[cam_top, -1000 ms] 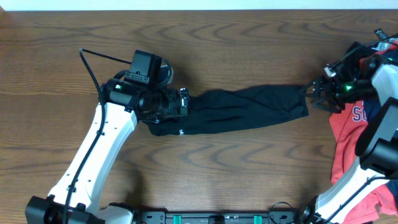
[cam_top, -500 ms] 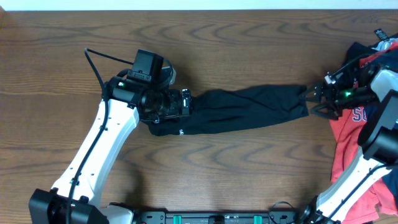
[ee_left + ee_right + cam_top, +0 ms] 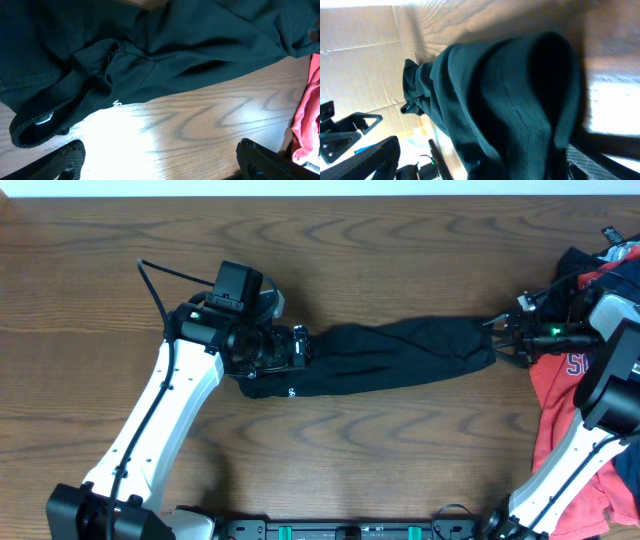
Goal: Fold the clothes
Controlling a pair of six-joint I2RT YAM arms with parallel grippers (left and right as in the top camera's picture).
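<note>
My right gripper is going to close on the end of the black garment (image 3: pixel 487 343) (image 3: pixel 532 120) nearest the pile of red and dark clothes.
A black garment (image 3: pixel 390 360) lies stretched in a long band across the middle of the wooden table. My left gripper (image 3: pixel 299 347) is at its left end. In the left wrist view the fingers (image 3: pixel 160 157) are spread wide over bare wood, with the garment's bunched hem (image 3: pixel 75 100) just ahead of them. My right gripper (image 3: pixel 497 340) is at the garment's right end. In the right wrist view its fingers (image 3: pixel 480 162) are wide apart with the black cloth (image 3: pixel 510 100) lying between them.
A pile of red and dark clothes (image 3: pixel 565 410) lies at the right edge of the table, under my right arm; its red edge shows in the left wrist view (image 3: pixel 306 115). The table's back edge (image 3: pixel 320 194) runs along the top.
My right gripper has moved a little left onto the garment's right end. My left arm shifted slightly right, then stayed still. The garment has barely moved.
</note>
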